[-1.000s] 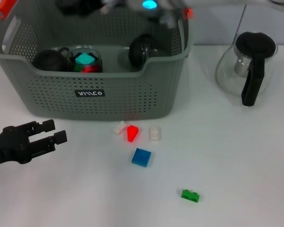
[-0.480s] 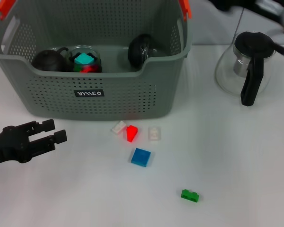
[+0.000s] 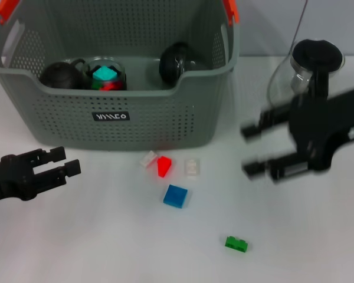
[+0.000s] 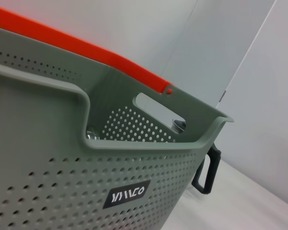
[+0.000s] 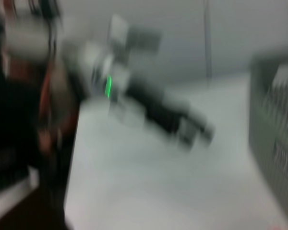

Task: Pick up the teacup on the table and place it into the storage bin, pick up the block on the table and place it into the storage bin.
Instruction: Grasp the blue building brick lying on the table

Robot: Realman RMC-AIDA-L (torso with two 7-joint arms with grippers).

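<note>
Next, the right gripper closes on the sides of the blue block [image 3: 176, 196], between the red block and the green block.
The grey perforated storage bin [image 3: 141, 121] stands at the back left; its labelled wall fills the left wrist view [image 4: 62, 191]. Inside it lie two black teacups [image 3: 59, 75] [image 3: 174, 62] and a glass cup [image 3: 106, 73] with a teal and a red block. On the table in front of the bin lie a red block [image 3: 164, 166], a blue block [image 3: 176, 196], a green block [image 3: 236, 243] and two pale blocks [image 3: 192, 167]. My right gripper [image 3: 249, 149] is open, empty and blurred, just right of the blocks. My left gripper [image 3: 68, 161] is open and empty at the front left.
A glass teapot [image 3: 310, 82] with a black lid and handle stands at the back right, partly behind my right arm; its handle also shows in the left wrist view [image 4: 206, 170]. The right wrist view is blurred and shows the left arm [image 5: 173, 120] far off.
My right arm has swung from above the bin out to the right, still well above the table beside the blocks. The left arm and the blocks have not moved.
</note>
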